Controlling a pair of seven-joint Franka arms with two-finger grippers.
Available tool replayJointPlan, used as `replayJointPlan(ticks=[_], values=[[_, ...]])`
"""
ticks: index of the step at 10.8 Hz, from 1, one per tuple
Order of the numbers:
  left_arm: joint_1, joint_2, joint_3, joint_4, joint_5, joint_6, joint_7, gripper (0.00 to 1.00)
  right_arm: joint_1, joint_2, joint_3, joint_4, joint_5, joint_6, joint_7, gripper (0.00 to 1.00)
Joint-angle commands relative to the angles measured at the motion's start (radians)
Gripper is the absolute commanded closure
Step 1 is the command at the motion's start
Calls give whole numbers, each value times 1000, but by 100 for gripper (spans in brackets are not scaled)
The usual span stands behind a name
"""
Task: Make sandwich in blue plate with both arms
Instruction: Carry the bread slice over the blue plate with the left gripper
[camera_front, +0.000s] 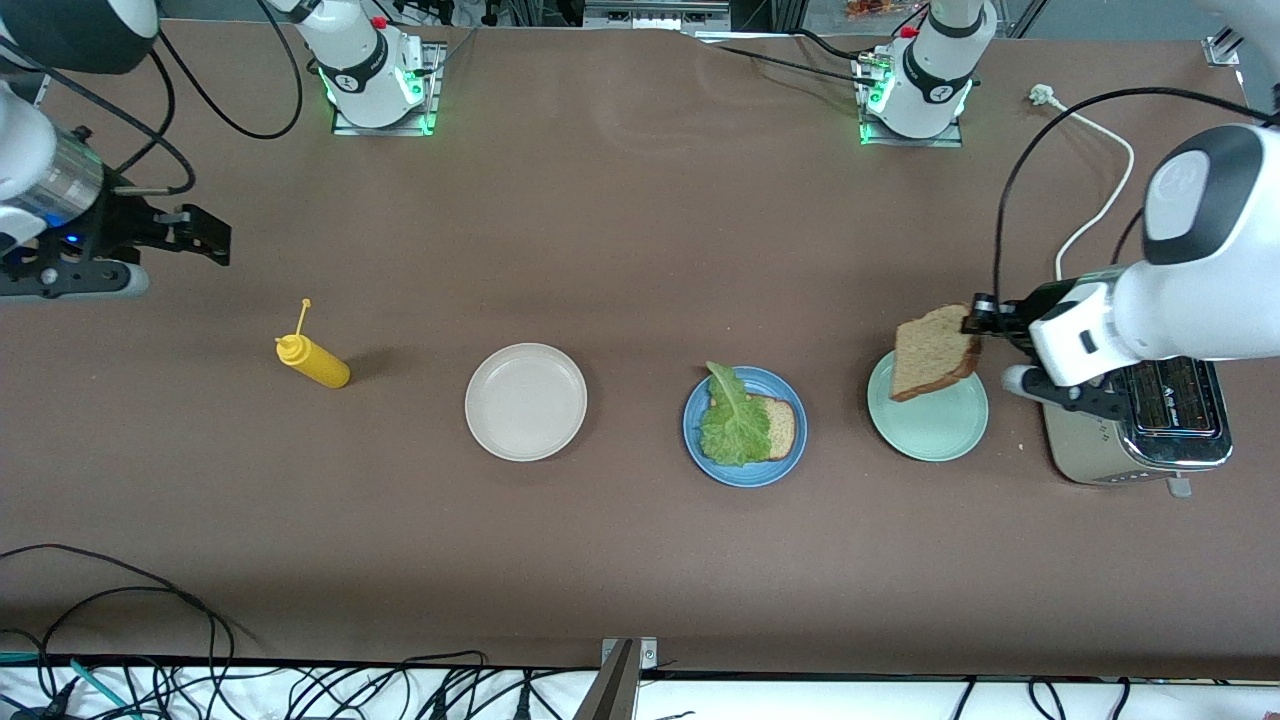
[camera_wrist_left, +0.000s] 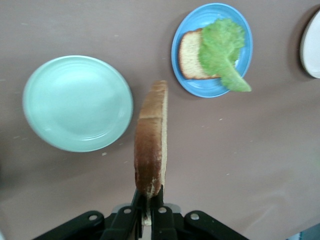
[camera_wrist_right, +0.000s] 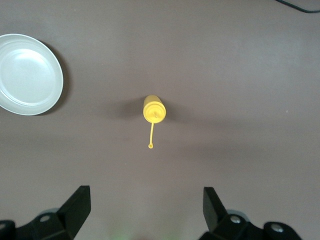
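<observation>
I will use my left gripper to let go of the second slice of bread, now held over the mint-green plate, so that it rests on top of the green lettuce leaf in the blue plate (camera_front: 745, 410) (camera_wrist_left: 214, 51).
The blue plate (camera_front: 745, 427) sits mid-table with one brown bread slice (camera_front: 779, 427) and a ruffled green lettuce leaf (camera_front: 731, 418) laid over it; the plate also shows in the left wrist view (camera_wrist_left: 186, 75). My left gripper (camera_front: 972, 322) is shut on a second bread slice (camera_front: 934, 351), held on edge in the air over the mint-green plate (camera_front: 930, 424). In the left wrist view the slice (camera_wrist_left: 151, 145) stands up from the gripper (camera_wrist_left: 149, 202). My right gripper (camera_front: 205, 236) is open and empty, waiting above the table at the right arm's end, over the yellow bottle (camera_wrist_right: 153, 110).
A cream-white plate (camera_front: 526, 401) lies between the yellow squeeze bottle (camera_front: 314, 360) and the blue plate. A silver toaster (camera_front: 1140, 425) stands beside the mint-green plate at the left arm's end. Cables run along the table's near edge.
</observation>
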Motion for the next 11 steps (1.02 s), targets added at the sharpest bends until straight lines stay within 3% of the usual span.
replayJointPlan(ticks=[1,7,11], values=[[-54,30,15,-50,-180,93,-14,100,12,-22,-53,74,54,-130,-20,0],[-152,208,23,-53,-660,282,-68,100,12,0,-75,50,71,-193,-27,0],[-180,296,23,-49,-703,369,-28,100,37,32,-67,44,70,-179,-27,0]])
